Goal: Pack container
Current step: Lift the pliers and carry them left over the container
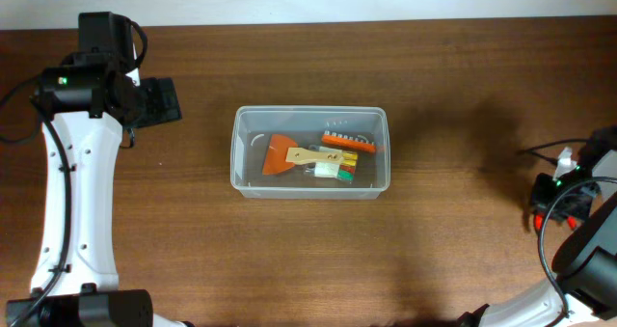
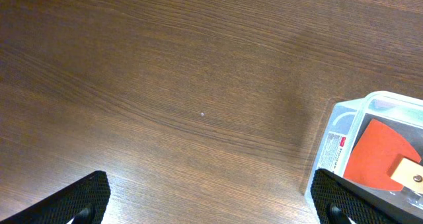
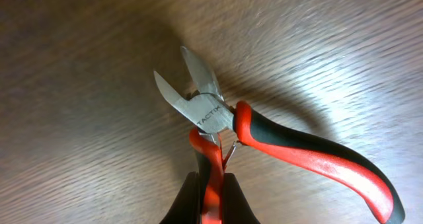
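Observation:
Next, my right gripper drops the cutting pliers on the orange scraper's blade (image 1: pixel 273 158) inside the clear plastic container.
The clear plastic container (image 1: pixel 309 151) sits mid-table and holds an orange scraper with a wooden handle (image 1: pixel 285 155), an orange bit holder (image 1: pixel 349 141) and a small green and yellow item. Its corner shows in the left wrist view (image 2: pixel 344 145). My left gripper (image 2: pixel 211 207) is open and empty over bare wood, left of the container. My right gripper (image 3: pixel 210 197) is shut on one red and black handle of a pair of cutting pliers (image 3: pixel 218 118), held above the table at the far right (image 1: pixel 564 197). The pliers' jaws are open.
The dark wooden table (image 1: pixel 463 259) spreads all round the container. The left arm (image 1: pixel 77 173) stands along the left edge. The right arm and its cables (image 1: pixel 588 250) are at the right edge.

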You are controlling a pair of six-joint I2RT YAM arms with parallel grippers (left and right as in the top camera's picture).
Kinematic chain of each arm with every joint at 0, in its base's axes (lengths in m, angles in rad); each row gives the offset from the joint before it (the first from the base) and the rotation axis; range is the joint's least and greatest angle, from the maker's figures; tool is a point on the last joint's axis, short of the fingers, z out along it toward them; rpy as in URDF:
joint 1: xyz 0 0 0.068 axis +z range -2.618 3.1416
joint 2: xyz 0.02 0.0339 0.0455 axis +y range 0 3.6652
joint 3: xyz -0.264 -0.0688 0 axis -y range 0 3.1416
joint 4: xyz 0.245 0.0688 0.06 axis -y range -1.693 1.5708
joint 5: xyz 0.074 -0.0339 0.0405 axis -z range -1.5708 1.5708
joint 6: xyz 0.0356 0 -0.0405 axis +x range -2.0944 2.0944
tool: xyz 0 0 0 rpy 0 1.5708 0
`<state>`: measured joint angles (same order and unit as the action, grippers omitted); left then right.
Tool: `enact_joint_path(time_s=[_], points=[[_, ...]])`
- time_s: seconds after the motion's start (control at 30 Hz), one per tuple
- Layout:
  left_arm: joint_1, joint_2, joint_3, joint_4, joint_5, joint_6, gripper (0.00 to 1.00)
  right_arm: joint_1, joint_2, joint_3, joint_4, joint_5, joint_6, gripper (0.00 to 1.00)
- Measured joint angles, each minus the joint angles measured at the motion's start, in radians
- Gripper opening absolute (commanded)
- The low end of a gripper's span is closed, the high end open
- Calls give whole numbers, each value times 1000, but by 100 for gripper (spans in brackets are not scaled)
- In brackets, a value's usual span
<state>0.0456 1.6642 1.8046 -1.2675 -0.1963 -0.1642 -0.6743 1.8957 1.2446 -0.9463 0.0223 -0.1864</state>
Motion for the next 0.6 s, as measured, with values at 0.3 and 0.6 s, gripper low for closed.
enact_joint_path(time_s=[0.3, 0.6], points=[[0, 0, 0, 0, 0, 0, 99, 85, 7, 276, -182, 8, -9, 4], [0, 0, 0, -1, 0, 0, 99, 430, 13, 719, -338, 18, -192, 4]])
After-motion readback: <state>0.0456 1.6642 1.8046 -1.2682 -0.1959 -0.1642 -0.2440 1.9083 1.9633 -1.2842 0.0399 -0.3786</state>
